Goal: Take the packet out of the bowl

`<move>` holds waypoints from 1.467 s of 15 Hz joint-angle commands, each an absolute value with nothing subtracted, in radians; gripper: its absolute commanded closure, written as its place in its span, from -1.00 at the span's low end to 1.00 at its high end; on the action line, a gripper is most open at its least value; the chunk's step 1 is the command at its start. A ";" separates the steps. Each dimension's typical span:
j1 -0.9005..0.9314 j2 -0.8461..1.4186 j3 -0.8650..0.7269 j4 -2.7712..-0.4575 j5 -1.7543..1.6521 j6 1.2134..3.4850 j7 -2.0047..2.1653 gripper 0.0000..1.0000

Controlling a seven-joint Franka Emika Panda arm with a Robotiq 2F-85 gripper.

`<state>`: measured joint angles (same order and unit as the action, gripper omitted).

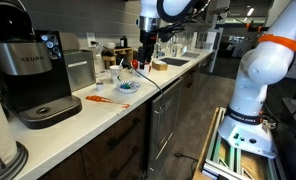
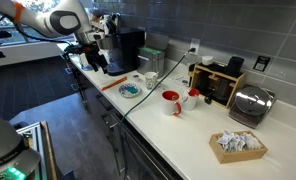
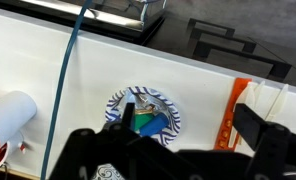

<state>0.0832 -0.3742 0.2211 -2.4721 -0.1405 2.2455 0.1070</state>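
My gripper should close on the middle of the silver packet (image 1: 129, 85) (image 3: 141, 105) in the bowl, beside the green and blue pieces.
The small round bowl (image 3: 116, 103) has a blue-and-white patterned rim and sits on the white counter. It also shows in both exterior views (image 1: 126, 88) (image 2: 131, 91). A green object, a blue object and a silvery wrapper lie inside it. In the wrist view my gripper (image 3: 188, 120) is open and empty. Its left finger is over the bowl and its right finger is near an orange strip (image 3: 233, 115). In both exterior views the gripper (image 1: 145, 60) (image 2: 98, 62) hangs above the counter near the bowl.
A black coffee machine (image 1: 33, 70) stands at one end of the counter. A red mug (image 2: 171, 101), a steel box (image 2: 250, 104) and a basket of packets (image 2: 238, 145) stand further along. A blue cable (image 3: 68, 70) crosses the counter beside the bowl.
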 commanded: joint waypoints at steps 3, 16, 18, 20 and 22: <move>0.079 -0.297 0.192 -2.447 -0.164 2.290 0.100 -1.00; 0.051 0.087 0.078 -2.255 -0.223 2.477 0.043 -1.00; 0.050 0.120 0.059 -2.229 -0.219 2.468 0.034 -1.00; 0.052 0.143 0.047 -2.215 -0.213 2.466 0.022 -1.00; 0.054 0.161 0.041 -2.205 -0.203 2.464 0.017 -0.85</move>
